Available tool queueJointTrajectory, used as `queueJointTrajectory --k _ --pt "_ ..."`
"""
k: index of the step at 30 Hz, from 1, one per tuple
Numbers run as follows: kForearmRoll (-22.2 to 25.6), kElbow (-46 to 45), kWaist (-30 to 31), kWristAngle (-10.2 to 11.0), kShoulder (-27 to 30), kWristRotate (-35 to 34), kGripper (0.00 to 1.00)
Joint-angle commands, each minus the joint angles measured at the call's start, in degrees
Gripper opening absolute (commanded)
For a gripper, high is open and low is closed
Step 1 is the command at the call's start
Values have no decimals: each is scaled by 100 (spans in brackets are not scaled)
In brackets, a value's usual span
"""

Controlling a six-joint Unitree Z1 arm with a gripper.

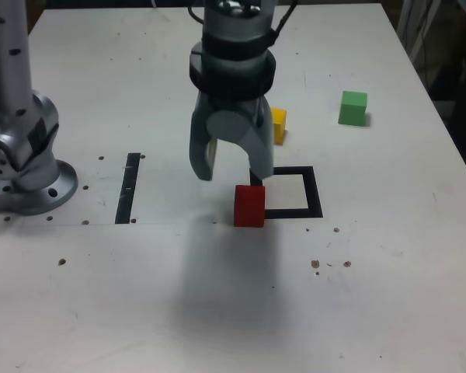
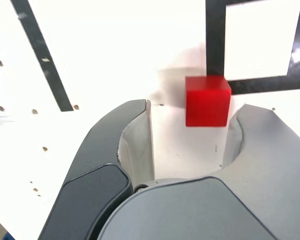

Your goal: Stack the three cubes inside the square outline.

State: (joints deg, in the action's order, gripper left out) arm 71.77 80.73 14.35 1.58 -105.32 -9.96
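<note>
The red cube lies across the corner of the square outline, so next the gripper picks it up and places it inside the outline (image 1: 286,192) before going for the yellow cube.
The red cube (image 1: 249,206) rests on the table over the near-left corner of the square outline (image 1: 316,194) in the exterior view. My gripper (image 1: 233,172) hangs just above and behind it, open, its jaws spread wider than the cube. In the wrist view the red cube (image 2: 207,100) lies between the fingers of the gripper (image 2: 192,106), close to one finger (image 2: 250,125), and covers a corner of the square outline (image 2: 215,45). Behind the gripper the yellow cube (image 1: 279,125) is partly hidden. The green cube (image 1: 353,108) stands at the far right.
A narrow black strip (image 1: 128,186) lies left of the outline in the exterior view; the wrist view shows the strip (image 2: 40,50) too. The arm's grey base (image 1: 27,167) stands at the table's left edge. Small holes dot the white tabletop.
</note>
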Motion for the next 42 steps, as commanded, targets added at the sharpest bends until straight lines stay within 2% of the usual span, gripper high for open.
queueJointTrajectory --k 1,5,15,19,25,35,42 --pt "-31 -9 62 -63 -83 -39 99" --pt "-117 -54 139 -124 -200 -108 99" --pt "-672 -325 150 -110 -688 -107 98" --pt "-827 -405 98 -72 -754 -89 94" --pt "-873 -600 -15 -166 -794 -94 84" --pt "-959 -471 -29 -279 -926 -88 57" --pt "-1202 -468 -29 -211 -952 -91 35"
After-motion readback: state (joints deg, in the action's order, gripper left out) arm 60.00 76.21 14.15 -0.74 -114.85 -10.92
